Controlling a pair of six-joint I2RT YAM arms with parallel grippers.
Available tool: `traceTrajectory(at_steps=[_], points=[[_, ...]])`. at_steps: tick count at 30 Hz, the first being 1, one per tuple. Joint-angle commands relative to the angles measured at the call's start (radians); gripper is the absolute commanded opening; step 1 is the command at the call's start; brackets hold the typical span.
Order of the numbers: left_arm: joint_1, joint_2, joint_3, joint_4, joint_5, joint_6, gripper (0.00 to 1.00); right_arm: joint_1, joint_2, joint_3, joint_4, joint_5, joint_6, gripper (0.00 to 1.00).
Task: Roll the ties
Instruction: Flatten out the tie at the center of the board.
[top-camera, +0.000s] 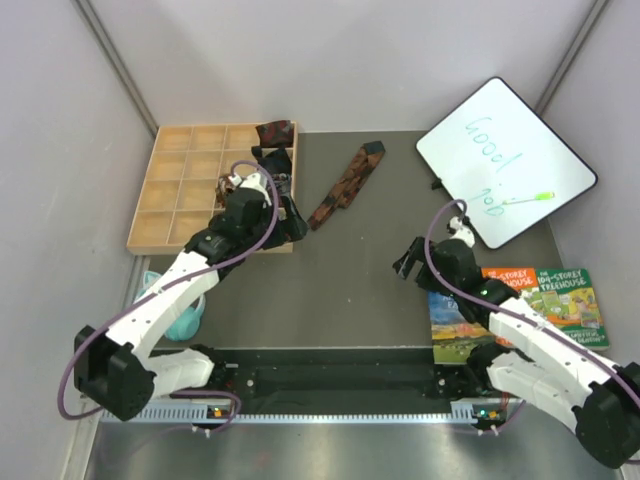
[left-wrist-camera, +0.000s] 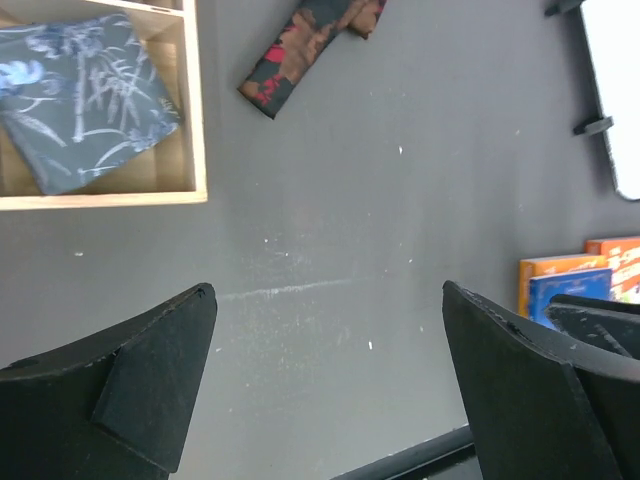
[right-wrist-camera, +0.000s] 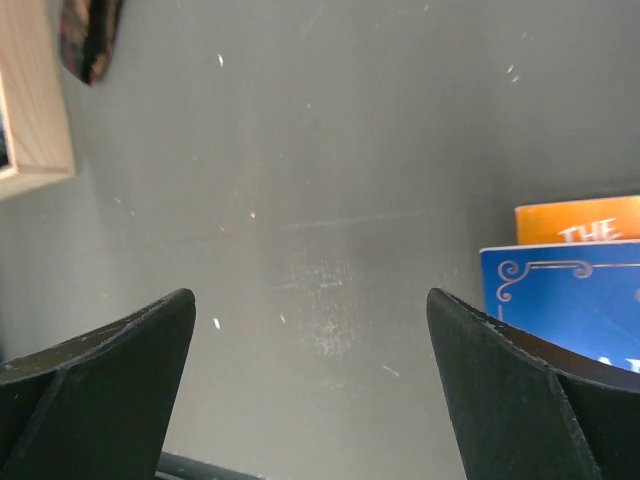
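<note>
The long dark tie's near end (top-camera: 316, 226) (left-wrist-camera: 271, 112) lies beside the wooden tray. I should move my left gripper there next and close it on that end.
A long dark tie (top-camera: 346, 184) with rust-orange print lies flat on the dark table, right of the wooden tray (top-camera: 170, 215); its near end shows in the left wrist view (left-wrist-camera: 300, 45) and in the right wrist view (right-wrist-camera: 90, 35). A dark red rolled tie (top-camera: 275, 132) sits at the tray's back right corner. A grey-blue patterned tie (left-wrist-camera: 85, 95) lies in a tray compartment. My left gripper (top-camera: 292, 228) is open and empty by the tray's right edge, over bare table (left-wrist-camera: 330, 300). My right gripper (top-camera: 410, 262) is open and empty above the table (right-wrist-camera: 310, 305).
A whiteboard (top-camera: 505, 160) with green writing stands at the back right. Picture books (top-camera: 520, 305) lie at the right, beside my right arm, and show in both wrist views (left-wrist-camera: 580, 285) (right-wrist-camera: 570, 290). Teal headphones (top-camera: 185, 315) lie beneath my left arm, showing on both sides of it.
</note>
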Motion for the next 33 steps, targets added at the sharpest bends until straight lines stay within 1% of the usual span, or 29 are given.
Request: traceTrajectory(at_steps=[1, 4, 8, 11, 13, 16, 18, 21, 27, 29, 30, 32, 33], points=[[-0.045, 0.034, 0.076, 0.011, -0.08, 0.033, 0.99, 0.073, 0.029, -0.054, 0.147, 0.071, 0.011, 0.99], [-0.048, 0.061, 0.091, 0.04, -0.064, 0.056, 0.99, 0.117, 0.066, -0.085, 0.216, 0.104, -0.005, 0.99], [-0.057, 0.146, 0.137, 0.02, -0.048, 0.047, 0.99, 0.123, 0.094, -0.114, 0.262, 0.116, -0.003, 0.99], [-0.084, 0.198, 0.157, 0.015, -0.074, 0.02, 0.91, 0.126, 0.088, -0.125, 0.285, 0.139, -0.003, 0.99], [-0.098, 0.223, 0.166, 0.014, -0.09, -0.008, 0.84, 0.126, 0.086, -0.131, 0.291, 0.15, 0.0, 0.99], [-0.103, 0.278, 0.173, 0.046, -0.076, -0.065, 0.74, 0.125, 0.088, -0.14, 0.296, 0.154, 0.005, 0.99], [-0.107, 0.318, 0.179, 0.063, -0.08, -0.088, 0.71, 0.126, 0.088, -0.143, 0.296, 0.151, 0.001, 0.99], [-0.112, 0.359, 0.183, 0.066, -0.126, -0.17, 0.68, 0.126, 0.089, -0.146, 0.323, 0.139, -0.006, 0.99], [-0.12, 0.381, 0.137, 0.15, -0.29, -0.385, 0.65, 0.126, 0.091, -0.157, 0.359, 0.118, -0.028, 0.99], [-0.126, 0.394, 0.116, 0.19, -0.34, -0.471, 0.64, 0.126, 0.089, -0.16, 0.371, 0.113, -0.035, 0.99], [-0.13, 0.399, 0.085, 0.251, -0.346, -0.5, 0.63, 0.125, 0.089, -0.16, 0.372, 0.111, -0.037, 0.99], [-0.135, 0.425, 0.058, 0.3, -0.36, -0.584, 0.62, 0.125, 0.089, -0.165, 0.382, 0.104, -0.041, 0.99], [-0.143, 0.436, 0.047, 0.326, -0.363, -0.609, 0.58, 0.125, 0.091, -0.166, 0.386, 0.101, -0.041, 0.99]])
